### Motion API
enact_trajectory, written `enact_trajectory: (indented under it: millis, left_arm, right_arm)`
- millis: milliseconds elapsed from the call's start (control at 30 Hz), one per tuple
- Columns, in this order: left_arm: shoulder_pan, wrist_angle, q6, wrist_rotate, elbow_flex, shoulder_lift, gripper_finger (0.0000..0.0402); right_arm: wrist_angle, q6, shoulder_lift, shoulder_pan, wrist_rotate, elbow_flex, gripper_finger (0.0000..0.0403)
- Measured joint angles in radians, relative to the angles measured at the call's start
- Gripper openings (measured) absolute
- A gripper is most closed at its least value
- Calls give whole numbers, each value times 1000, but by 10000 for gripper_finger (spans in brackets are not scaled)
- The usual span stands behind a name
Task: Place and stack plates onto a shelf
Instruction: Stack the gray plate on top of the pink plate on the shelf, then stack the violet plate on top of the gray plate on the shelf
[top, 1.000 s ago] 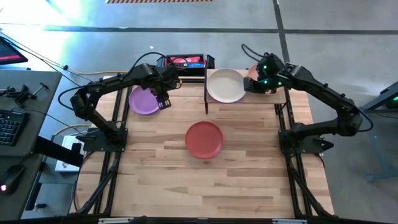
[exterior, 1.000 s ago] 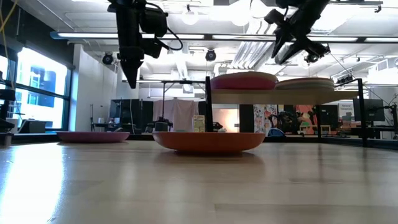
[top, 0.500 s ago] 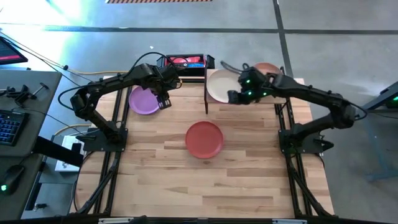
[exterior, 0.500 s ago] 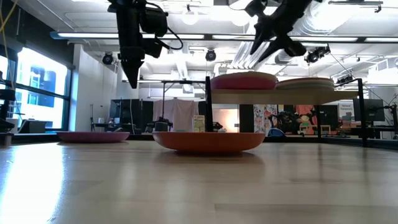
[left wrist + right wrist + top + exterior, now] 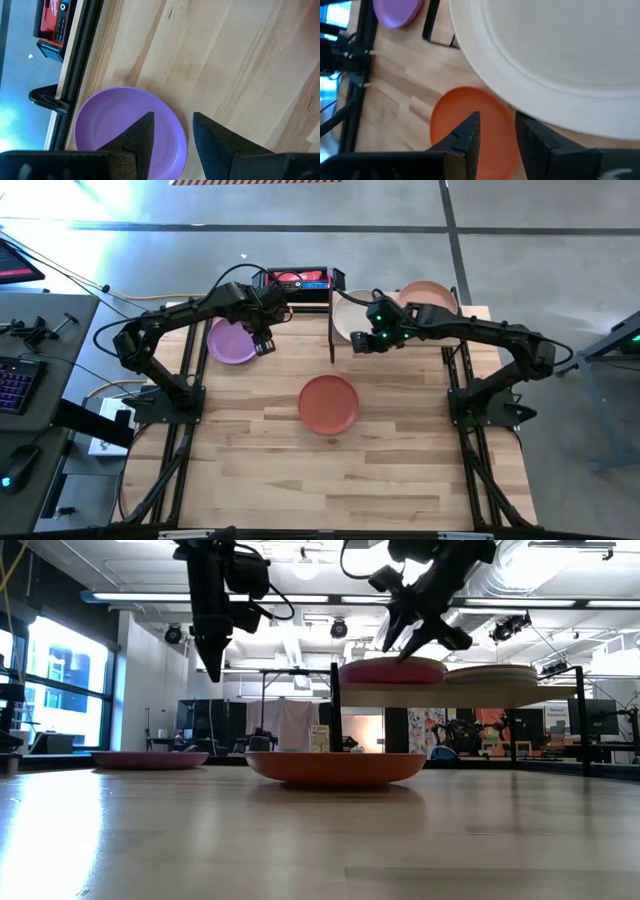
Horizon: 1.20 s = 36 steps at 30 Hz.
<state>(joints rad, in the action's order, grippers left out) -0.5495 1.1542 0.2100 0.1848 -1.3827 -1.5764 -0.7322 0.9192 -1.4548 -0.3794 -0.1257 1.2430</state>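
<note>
Next, my left gripper goes down to the purple plate's near-side rim (image 5: 243,362) (image 5: 183,129) and closes there, because this plate still has to reach the shelf.
The shelf (image 5: 474,313) stands at the table's far edge with two stacks of plates on it, one topped by a beige plate (image 5: 349,312), the other by a peach plate (image 5: 428,292). A terracotta plate (image 5: 328,403) lies at the table's middle and a purple plate (image 5: 230,342) at the far left. My right gripper (image 5: 497,127) hovers open just above the beige plate's near-left rim (image 5: 520,112). Open too, my left gripper (image 5: 172,125) hangs high over the purple plate's right edge.
A black upright post (image 5: 331,320) stands at the shelf's left end, between the two grippers. A red and black box (image 5: 296,279) sits beyond the table's far edge. The near half of the slatted tabletop (image 5: 330,480) is bare wood.
My right gripper has swung from above the peach plate at the shelf's right end toward the table's left and near edge, sinking a little and rolling, to the beige plate's near-left rim. Its fingers have kept the same gap. The peach plate now shows all but its near edge, which my right arm hides.
</note>
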Motion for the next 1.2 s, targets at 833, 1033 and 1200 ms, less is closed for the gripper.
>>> enact_trajectory:
  millis: [833, 1033, 1200]
  left_arm:
    - [-9, -4, -83, -100, 139, 0, 126]
    - [-9, -73, -187, -98, 236, 0, 126]
    - [-10, -145, -266, -75, 298, 0, 126]
  right_arm:
    - [4, -11, 5, 46, -71, 0, 103]
    - [4, -11, 5, 61, -73, 0, 103]
    - [4, -11, 5, 61, -73, 0, 103]
